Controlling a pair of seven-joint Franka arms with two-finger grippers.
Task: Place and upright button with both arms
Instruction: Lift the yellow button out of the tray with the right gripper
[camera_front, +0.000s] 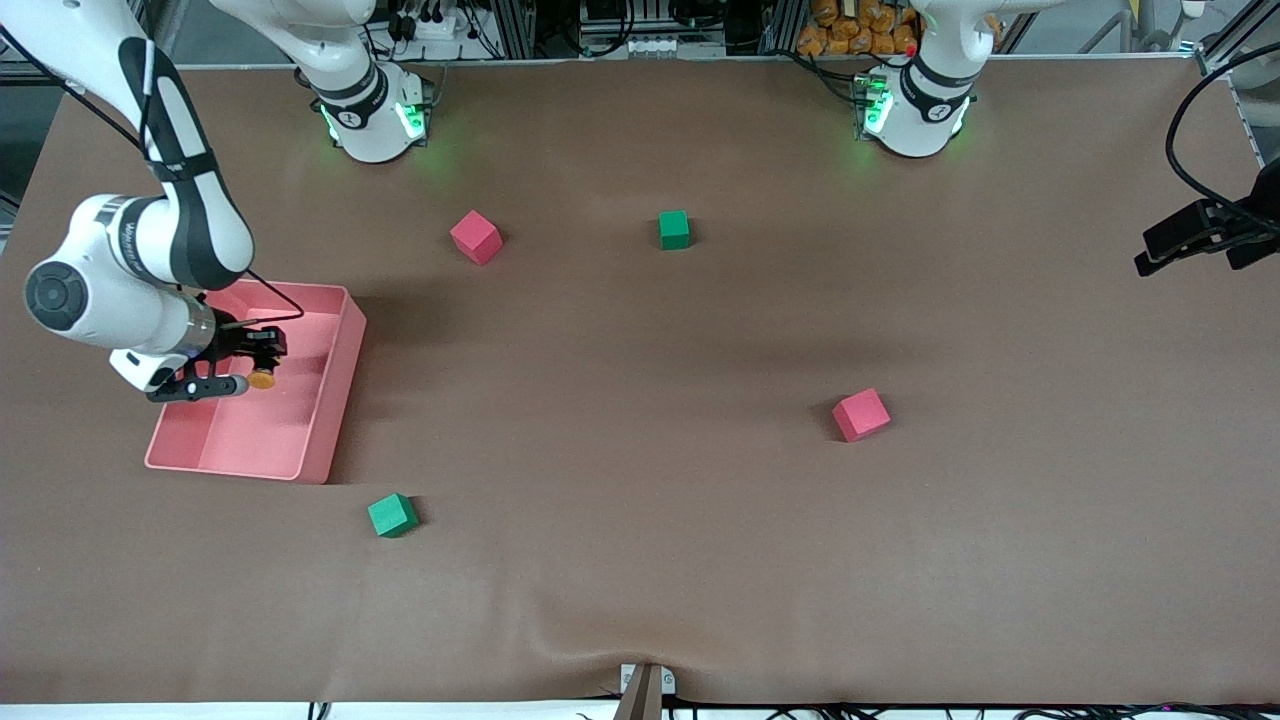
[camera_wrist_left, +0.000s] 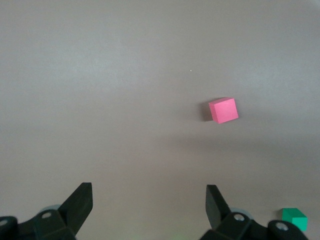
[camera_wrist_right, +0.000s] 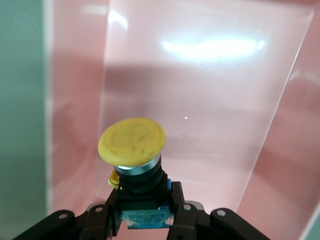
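My right gripper is going to place the button. It will set it down on bare table (camera_front: 691, 364) between the pink bin and the mid-table red cube.
The button (camera_front: 262, 379) has a yellow-orange cap on a black body. My right gripper (camera_front: 252, 373) is shut on its black body and holds it up over the pink bin (camera_front: 340, 380), well clear of the bin's floor. In the right wrist view the cap (camera_wrist_right: 132, 141) points away from the gripper (camera_wrist_right: 143, 207), with the bin's floor and wall (camera_wrist_right: 280, 175) around it. My left gripper (camera_wrist_left: 149, 196) is open and empty, high over bare table with a red cube (camera_wrist_left: 223, 110) below it. The left arm (camera_front: 935, 70) rises out of the top of the front view.
A red cube (camera_front: 475, 237) and a green cube (camera_front: 674, 229) lie near the bases. Another red cube (camera_front: 861, 414) lies mid-table, and a green cube (camera_front: 392, 515) lies just nearer the front camera than the bin. A black clamp-like part with a cable (camera_front: 1200, 235) juts in at the left arm's end.
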